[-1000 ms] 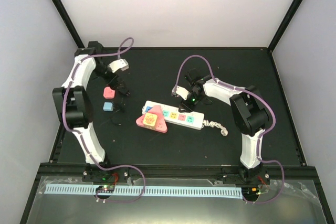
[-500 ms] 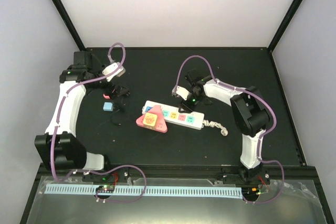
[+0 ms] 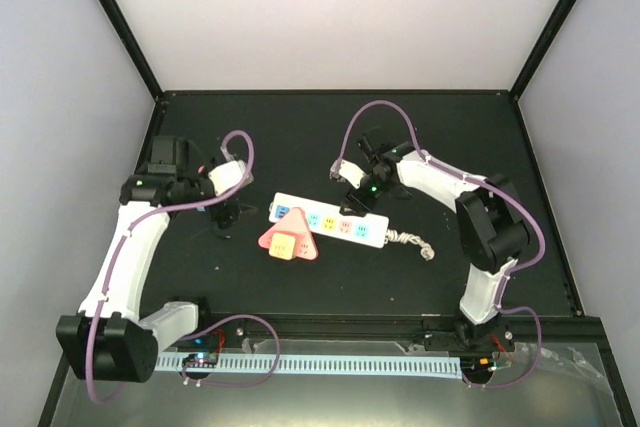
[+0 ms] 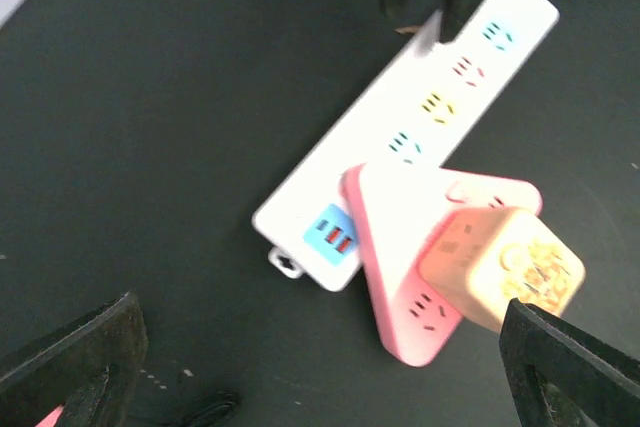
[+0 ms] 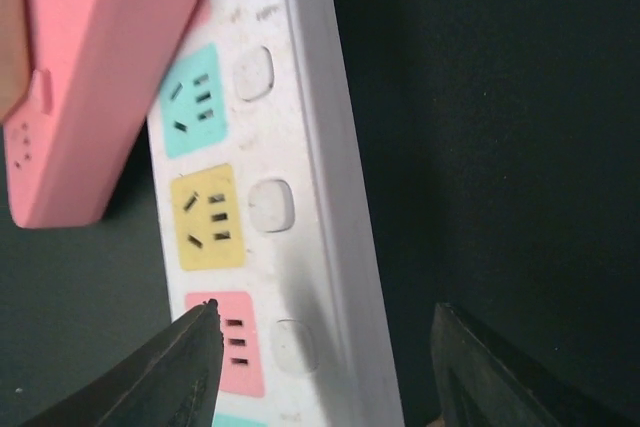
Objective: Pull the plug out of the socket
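Note:
Next, my left gripper goes to the yellowish cube on top of the pink triangular plug and closes around the cube's opposite sides [image 3: 283,246] [image 4: 503,267].
The socket, a long white power strip [image 3: 335,224] with coloured outlet faces, lies mid-table. A pink triangular plug [image 3: 297,251] with a yellowish cube [image 3: 285,244] on top sits at its left end. In the left wrist view the strip [image 4: 400,137], the pink plug [image 4: 400,247] and the cube [image 4: 500,267] lie ahead of my open, empty left gripper [image 4: 320,377]. That gripper [image 3: 226,211] is left of the strip. My right gripper [image 3: 358,195] is open over the strip's back edge. Its fingers [image 5: 185,367] straddle the strip [image 5: 290,197] by the pink outlet, beside the plug [image 5: 100,77].
The strip's coiled white cord [image 3: 412,242] trails off its right end. A thin black cord [image 4: 200,409] lies on the dark mat by my left gripper. Black frame rails border the mat, and grey walls stand at both sides.
My left arm has swung from the back left down and right towards the strip's left end. The pink plug and strip have shifted slightly. My right gripper has hardly moved.

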